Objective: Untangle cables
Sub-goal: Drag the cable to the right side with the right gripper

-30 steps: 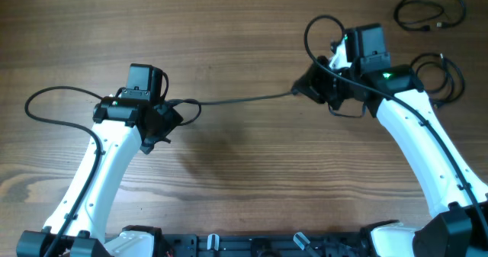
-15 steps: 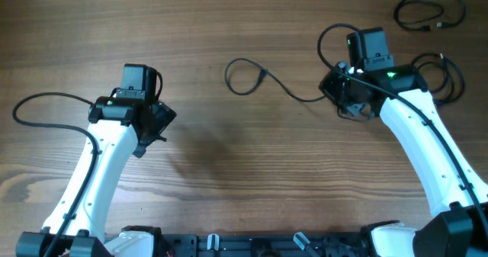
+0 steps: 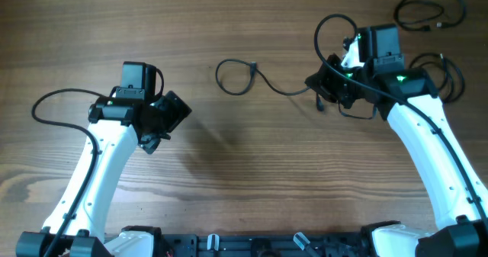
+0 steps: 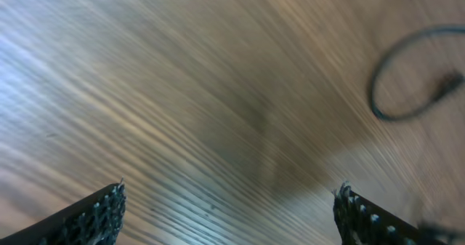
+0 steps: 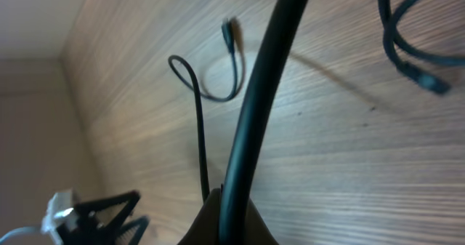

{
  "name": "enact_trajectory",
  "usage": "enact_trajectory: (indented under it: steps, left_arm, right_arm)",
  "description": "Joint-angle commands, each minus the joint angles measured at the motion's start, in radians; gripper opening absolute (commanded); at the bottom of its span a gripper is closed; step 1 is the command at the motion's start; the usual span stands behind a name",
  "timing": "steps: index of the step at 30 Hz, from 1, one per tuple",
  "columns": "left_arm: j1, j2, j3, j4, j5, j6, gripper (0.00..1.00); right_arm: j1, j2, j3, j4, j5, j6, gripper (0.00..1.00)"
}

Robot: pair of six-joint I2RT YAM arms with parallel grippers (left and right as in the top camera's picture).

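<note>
Next, my right gripper puts the black cable down on the table (image 3: 418, 107) just in front of the nearer coiled cable.
One thin black cable (image 3: 263, 81) lies on the wooden table, curled into a loop (image 3: 231, 76) at its free left end. Its right end runs into my right gripper (image 3: 319, 89), which is shut on it. The right wrist view shows that cable (image 5: 201, 129) rising from the shut jaws (image 5: 225, 219) to the loop and its plug (image 5: 231, 34). My left gripper (image 3: 166, 124) hovers well left of the loop, open and empty. In the left wrist view its fingertips (image 4: 105, 212) stand wide apart over bare wood, with the loop (image 4: 407, 81) at the upper right.
Two more thin black cables lie at the far right, one (image 3: 429, 11) near the back corner and one (image 3: 446, 78) beside the right arm. A thick arm cable (image 5: 265, 92) crosses the right wrist view. Another arm cable (image 3: 61, 97) arcs left of the left arm.
The left gripper opened and let go of the cable, which was stretched taut between both grippers. Its freed end sprang right and curled into a loop. The right gripper kept its grip.
</note>
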Motion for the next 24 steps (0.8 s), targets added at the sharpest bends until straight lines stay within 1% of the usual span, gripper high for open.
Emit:
enact_trajectory:
  steps: [1,3,6,8,10,11,13,16,17,20,24]
  left_arm:
    - [0.003,0.006,-0.003,-0.008,0.075,0.072,0.96]
    - [0.003,0.006,-0.003,-0.02,0.035,0.072,0.96]
    - [0.003,0.006,-0.003,-0.019,0.035,0.072,0.96]
    - [0.003,0.006,-0.003,-0.019,0.035,0.072,0.96]
    - [0.003,0.006,-0.003,-0.019,0.035,0.072,0.96]
    - [0.003,0.006,-0.003,-0.019,0.035,0.072,0.96]
    - [0.003,0.006,-0.003,-0.019,0.035,0.072,0.96]
    - [0.003,0.006,-0.003,-0.017,0.035,0.072,0.96]
    - [0.003,0.006,-0.003,-0.016,0.035,0.072,0.96]
    - [0.003,0.006,-0.003,-0.016,0.035,0.072,0.96]
    - [0.003,0.006,-0.003,-0.016,0.035,0.072,0.97]
  right_arm:
    - [-0.021,-0.023,0.024,-0.047,-0.028,0.047,0.04]
    - [-0.025,-0.055,0.024,-0.107,0.098,0.057,0.04]
    - [-0.042,-0.138,0.053,-0.182,0.289,0.026,0.04]
    - [-0.065,-0.179,0.113,-0.255,0.409,0.005,0.04]
    - [-0.125,-0.209,0.208,-0.384,0.594,0.005,0.04]
    - [-0.157,-0.208,0.245,-0.433,0.645,0.004,0.04]
    - [-0.221,-0.206,0.29,-0.5,0.718,0.005,0.04]
    - [-0.344,-0.205,0.301,-0.57,0.776,0.01,0.04]
    - [-0.398,-0.206,0.301,-0.604,0.823,0.057,0.04]
    - [-0.475,-0.205,0.295,-0.629,0.916,0.118,0.04]
    - [-0.589,-0.204,0.27,-0.631,0.93,0.126,0.04]
